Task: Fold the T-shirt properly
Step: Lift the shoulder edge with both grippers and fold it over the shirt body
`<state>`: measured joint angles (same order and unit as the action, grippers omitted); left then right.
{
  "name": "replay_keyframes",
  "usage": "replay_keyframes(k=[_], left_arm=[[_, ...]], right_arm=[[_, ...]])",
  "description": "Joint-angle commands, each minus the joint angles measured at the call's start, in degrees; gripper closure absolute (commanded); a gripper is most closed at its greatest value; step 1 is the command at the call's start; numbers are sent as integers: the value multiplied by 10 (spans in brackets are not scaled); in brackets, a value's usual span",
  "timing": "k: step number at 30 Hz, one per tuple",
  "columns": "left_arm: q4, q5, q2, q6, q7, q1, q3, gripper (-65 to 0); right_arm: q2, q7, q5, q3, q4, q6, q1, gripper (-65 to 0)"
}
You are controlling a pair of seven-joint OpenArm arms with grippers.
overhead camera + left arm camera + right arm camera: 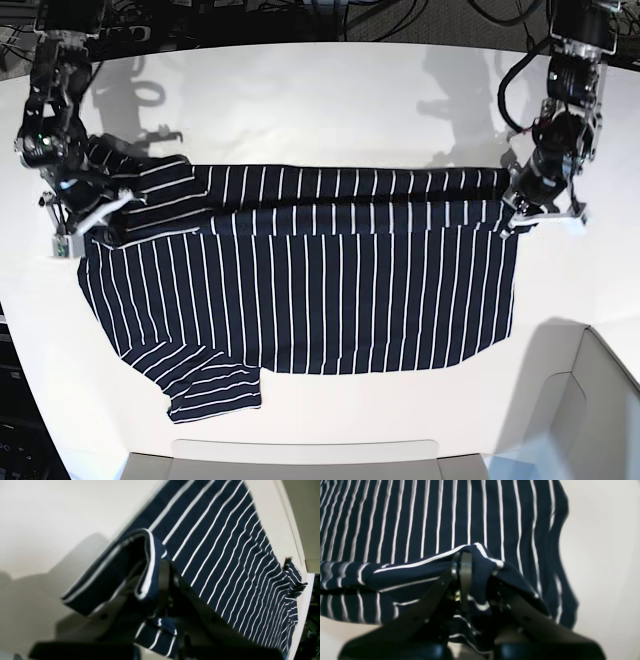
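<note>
The T-shirt's short sleeve is close to the grey tray. Next, my left gripper grabs the folded piece's end [484,213] and helps pull the T-shirt clear first.
The dark navy T-shirt [300,300] with thin white pinstripes lies spread across the white table [330,110]. Its far edge is folded over toward the near side in a band. One short sleeve [205,385] lies flat at the near left. My left gripper [517,215] is at the shirt's right end, shut on a lifted fold of the fabric; in the left wrist view the gripper [155,580] has the cloth [225,555] draped over it. My right gripper [88,215] is at the shirt's left end, shut on bunched fabric, as the right wrist view [470,562] shows, with the striped cloth [420,517] beyond.
A pale grey bin [590,400] stands at the near right corner. A flat grey tray edge [300,460] runs along the near side. Cables [300,15] lie beyond the table's far edge. The table's edge [297,542] runs close to the shirt in the left wrist view.
</note>
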<state>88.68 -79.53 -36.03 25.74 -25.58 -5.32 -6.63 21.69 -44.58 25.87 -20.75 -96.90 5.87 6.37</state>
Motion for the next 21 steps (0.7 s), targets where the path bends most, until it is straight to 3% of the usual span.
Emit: replay_keyframes(k=[1,14,21], left_arm=[[-2,-2,-1,2,-7,22,6,0],[-105,-1,7,-1,-18,110,3,0],[-129,9,9,-1,-51,142,3,0]], right_arm=[[7,11,-7,6,4,-1,-21,0],[11,16,-23,59,163,-1,-135,0],[-6,17,-89,89,233,-1,-207,0]])
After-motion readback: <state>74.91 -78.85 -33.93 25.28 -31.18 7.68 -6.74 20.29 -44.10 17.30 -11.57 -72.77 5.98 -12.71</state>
